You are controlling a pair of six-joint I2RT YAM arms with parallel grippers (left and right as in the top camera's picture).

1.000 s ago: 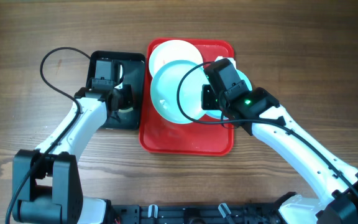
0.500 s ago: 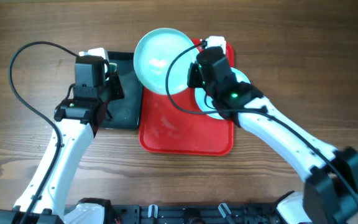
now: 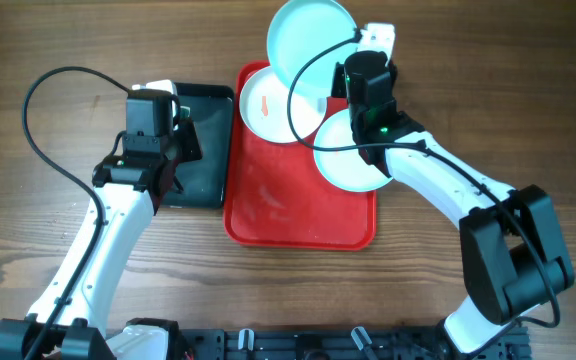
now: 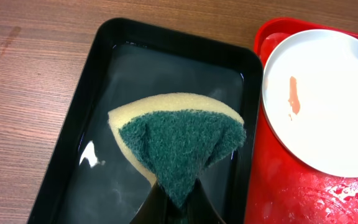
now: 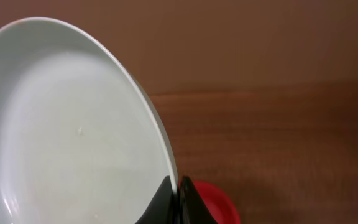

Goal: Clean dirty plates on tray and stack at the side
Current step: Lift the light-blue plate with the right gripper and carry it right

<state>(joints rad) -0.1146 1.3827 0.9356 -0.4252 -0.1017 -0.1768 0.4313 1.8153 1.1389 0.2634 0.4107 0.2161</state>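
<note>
My right gripper has a place for the light blue plate. It will let go of it on the table (image 3: 429, 114) beside the red tray, opposite the black tray.
My right gripper (image 3: 353, 72) is shut on the rim of a light blue plate (image 3: 310, 42) and holds it raised over the far edge of the red tray (image 3: 298, 215); the plate fills the left half of the right wrist view (image 5: 67, 124). A white plate (image 3: 263, 103) with an orange-red smear lies at the tray's far left, also in the left wrist view (image 4: 328, 99). Another light blue plate (image 3: 353, 155) lies at the tray's right. My left gripper (image 4: 179, 202) is shut on a green-and-yellow sponge (image 4: 179, 143) above the black tray (image 3: 203, 150).
The black tray (image 4: 98, 81) holds shallow water and sits just left of the red tray. Black cables loop over the table at the left (image 3: 38, 120) and over the plates (image 3: 303, 100). Wooden table (image 3: 528, 100) all around.
My right gripper has carried the light blue plate up and to the right, uncovering the smeared white plate. The left arm has hardly moved in the last half second.
</note>
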